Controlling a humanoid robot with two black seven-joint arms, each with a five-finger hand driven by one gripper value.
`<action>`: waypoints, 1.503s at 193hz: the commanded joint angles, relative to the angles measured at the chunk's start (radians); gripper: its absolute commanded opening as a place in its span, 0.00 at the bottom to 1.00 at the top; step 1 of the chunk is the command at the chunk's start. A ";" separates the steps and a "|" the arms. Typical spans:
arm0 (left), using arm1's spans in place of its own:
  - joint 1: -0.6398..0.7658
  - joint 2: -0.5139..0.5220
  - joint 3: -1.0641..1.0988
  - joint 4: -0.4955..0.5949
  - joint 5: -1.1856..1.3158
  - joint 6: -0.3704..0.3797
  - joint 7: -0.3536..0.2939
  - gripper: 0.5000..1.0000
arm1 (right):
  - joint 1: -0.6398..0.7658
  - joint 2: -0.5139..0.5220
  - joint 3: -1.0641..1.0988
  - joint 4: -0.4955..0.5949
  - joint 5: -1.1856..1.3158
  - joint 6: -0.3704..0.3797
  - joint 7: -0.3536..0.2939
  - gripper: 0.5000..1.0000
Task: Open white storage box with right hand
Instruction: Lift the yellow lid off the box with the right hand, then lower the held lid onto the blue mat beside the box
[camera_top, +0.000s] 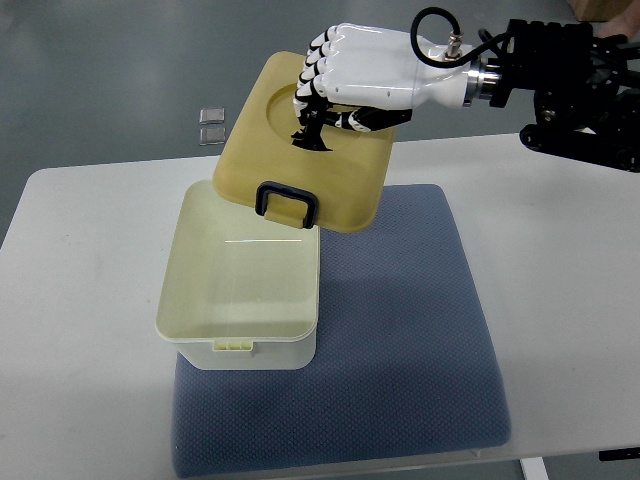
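I should use my right gripper to set the beige lid down on the blue mat (404, 272), beside the white storage box that is open.
The white storage box (240, 300) stands open on a blue mat (400, 340), its inside empty. Its beige lid (300, 170), with a dark latch (286, 203) on the near edge, is lifted off and tilted above the box's far right corner. My right hand (325, 95), white with black finger joints, comes in from the upper right and is shut on the lid, fingers closed round the dark handle in the middle of its top. The left arm is not in view.
The box and mat sit on a white table (560, 250). Two small grey squares (211, 125) lie on the floor beyond the table's far edge. The right arm's dark forearm (570, 80) hangs over the table's far right.
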 joint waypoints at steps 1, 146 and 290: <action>0.000 0.000 0.000 0.000 0.000 0.000 0.000 1.00 | -0.043 -0.062 0.019 0.000 -0.006 -0.001 0.000 0.00; 0.000 0.000 0.000 0.000 0.000 0.000 0.000 1.00 | -0.324 -0.137 0.042 -0.045 -0.097 -0.025 0.000 0.00; 0.000 0.000 0.000 0.000 0.000 0.000 0.000 1.00 | -0.448 -0.040 0.025 -0.056 -0.189 -0.025 0.000 0.58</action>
